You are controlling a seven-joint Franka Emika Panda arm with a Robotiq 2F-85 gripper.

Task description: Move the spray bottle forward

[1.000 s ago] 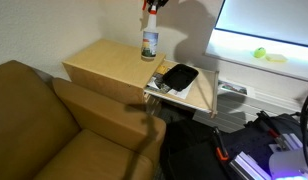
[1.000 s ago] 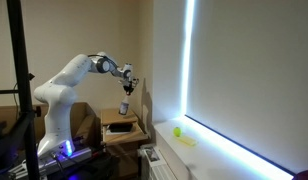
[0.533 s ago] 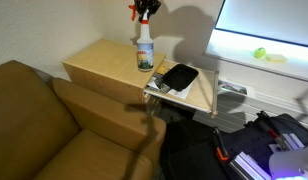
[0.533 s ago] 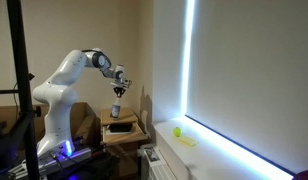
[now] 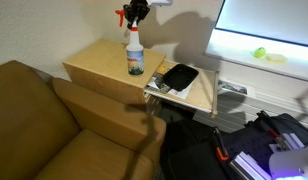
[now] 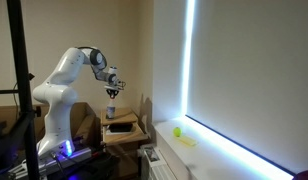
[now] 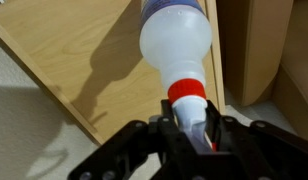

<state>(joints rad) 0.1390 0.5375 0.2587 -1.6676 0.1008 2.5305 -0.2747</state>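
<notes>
Next, my gripper sets the spray bottle down upright on the light wooden table (image 5: 141,70) near the edge that faces the black tray and lets go of it.
The spray bottle (image 5: 134,50) is translucent whitish with a darker label band and a red-orange trigger head. It hangs upright over the light wooden table (image 5: 99,65); whether its base touches the top I cannot tell. My gripper (image 5: 137,12) is shut on the bottle's head from above. In the wrist view the gripper (image 7: 191,128) clamps the white head above the red collar, and the bottle body (image 7: 176,40) points away over the wood. In an exterior view the gripper (image 6: 111,86) holds the bottle (image 6: 111,106) over the table.
A black tray (image 5: 178,77) sits on the lower shelf beside the table. A brown sofa (image 5: 44,125) stands in front of the table. A wall is behind the table. A bright screen (image 5: 264,35) with a yellow-green object (image 5: 260,52) is off to the side.
The gripper has carried the spray bottle across the table top, away from the black tray and towards the sofa side, and a little lower.
</notes>
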